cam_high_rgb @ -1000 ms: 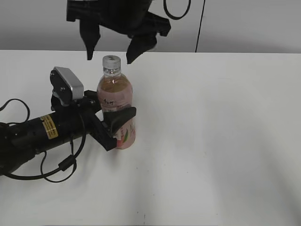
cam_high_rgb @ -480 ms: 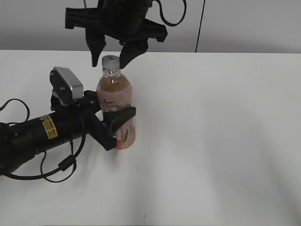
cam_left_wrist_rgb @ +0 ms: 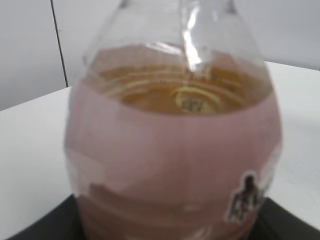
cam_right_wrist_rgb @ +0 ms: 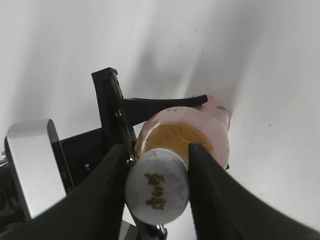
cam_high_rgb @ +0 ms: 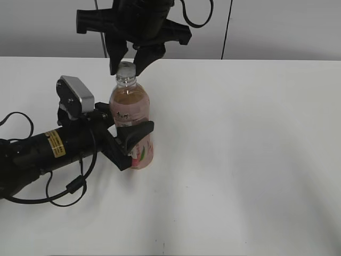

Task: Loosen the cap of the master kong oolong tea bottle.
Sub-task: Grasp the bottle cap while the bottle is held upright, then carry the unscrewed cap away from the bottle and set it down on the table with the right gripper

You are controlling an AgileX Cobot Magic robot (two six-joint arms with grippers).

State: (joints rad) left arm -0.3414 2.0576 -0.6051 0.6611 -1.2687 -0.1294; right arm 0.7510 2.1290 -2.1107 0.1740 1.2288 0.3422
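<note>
The cap, which sits on the bottle's neck now, will leave my right gripper on the bare white table (cam_high_rgb: 263, 166), well past the bottle from my left gripper.
The master kong oolong tea bottle (cam_high_rgb: 130, 106) stands upright on the white table, amber-brown tea inside, with a pink label. My left gripper (cam_high_rgb: 129, 134) is shut on its lower body from the left. The bottle fills the left wrist view (cam_left_wrist_rgb: 170, 150), with black jaws at the bottom corners. The white cap (cam_high_rgb: 126, 68) with a brown mark on top sits on the neck. My right gripper (cam_high_rgb: 127, 65) reaches down from above, one finger on each side of the cap. In the right wrist view both fingers (cam_right_wrist_rgb: 156, 180) touch the sides of the cap (cam_right_wrist_rgb: 157, 195).
The white table (cam_high_rgb: 240, 160) stretches to the right and front of the bottle. A grey wall stands behind it. The left arm and its cables (cam_high_rgb: 42, 154) lie on the table at the left.
My right gripper has come down from above the bottle and narrowed its fingers until they flank and touch the cap. The bottle and left gripper have not moved.
</note>
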